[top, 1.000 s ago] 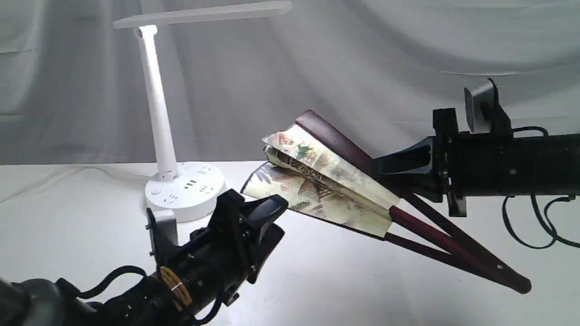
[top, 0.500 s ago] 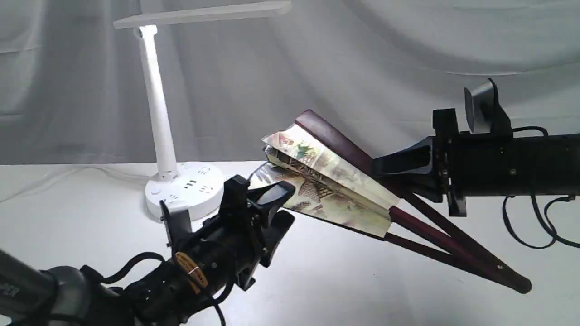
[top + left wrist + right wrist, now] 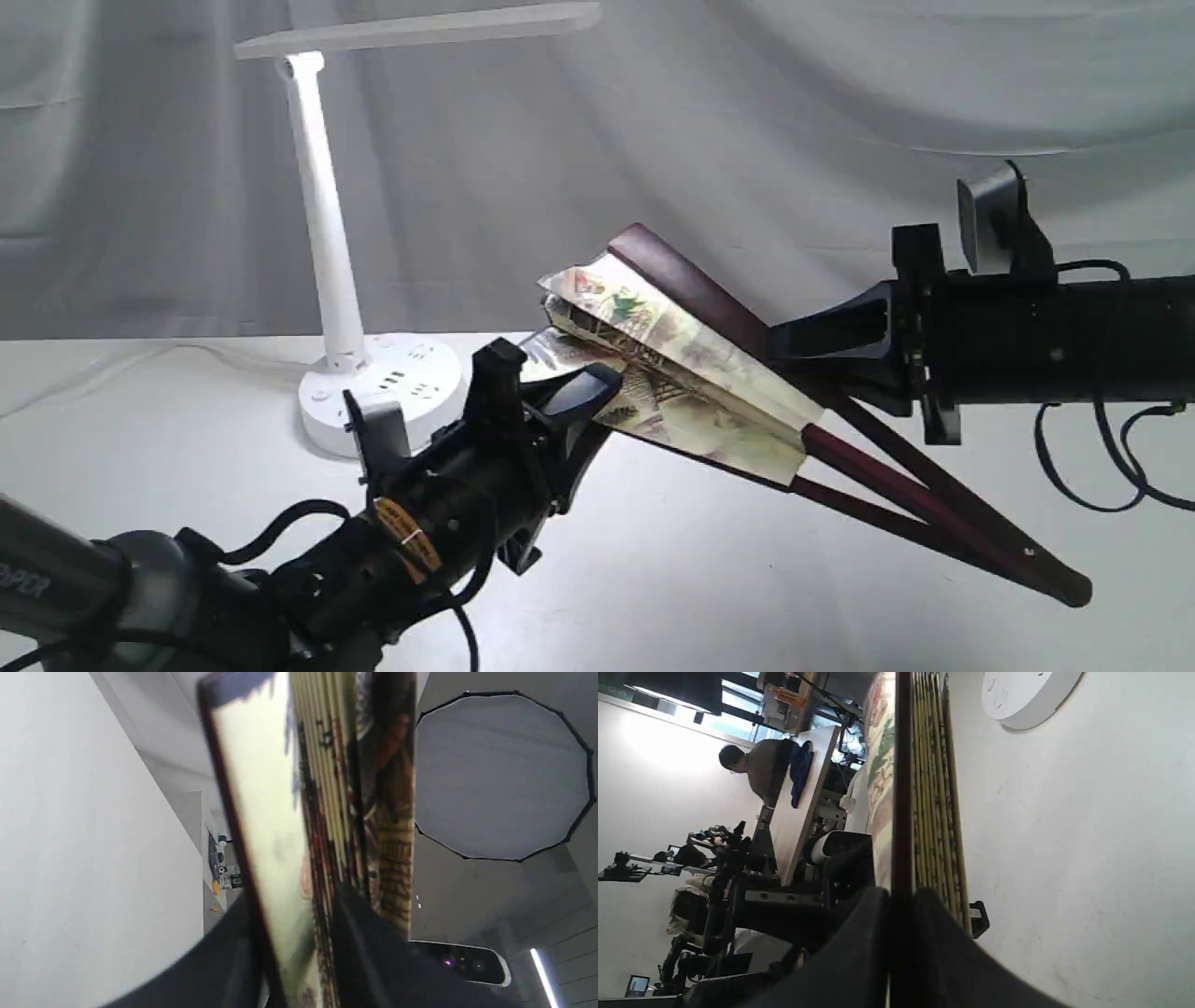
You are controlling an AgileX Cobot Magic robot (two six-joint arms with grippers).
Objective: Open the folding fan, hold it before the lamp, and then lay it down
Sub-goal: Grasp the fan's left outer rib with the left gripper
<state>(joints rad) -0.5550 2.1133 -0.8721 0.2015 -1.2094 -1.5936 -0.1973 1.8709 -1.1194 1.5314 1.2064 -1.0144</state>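
The folding fan sits at a slant in my right gripper. Next, my left gripper will close on the fan and my right gripper will open, then my left gripper will tip the fan upright before my right gripper takes the upper maroon rib [image 3: 696, 282].
The folding fan [image 3: 672, 373] is partly spread and held in the air, tilted, with its maroon pivot end low at the right and its painted leaf pointing toward the lamp [image 3: 322, 215]. My right gripper [image 3: 780, 359] is shut on the upper maroon rib, which the right wrist view shows pinched between its jaws [image 3: 901, 891]. From below left, my left gripper [image 3: 588, 415] has its fingers on either side of the fan's lowest fold. In the left wrist view that fold [image 3: 280, 835] fills the space between the two dark fingers.
The lamp's round base [image 3: 383, 392] stands on the white table [image 3: 700, 597] just behind my left arm, its cord trailing left. A grey cloth backdrop hangs behind. Black cables loop under my right arm [image 3: 1102, 457].
My left arm has moved up and to the right, reaching the fan's lower fold, and its fingers have closed in around it. My right gripper and the fan have barely moved.
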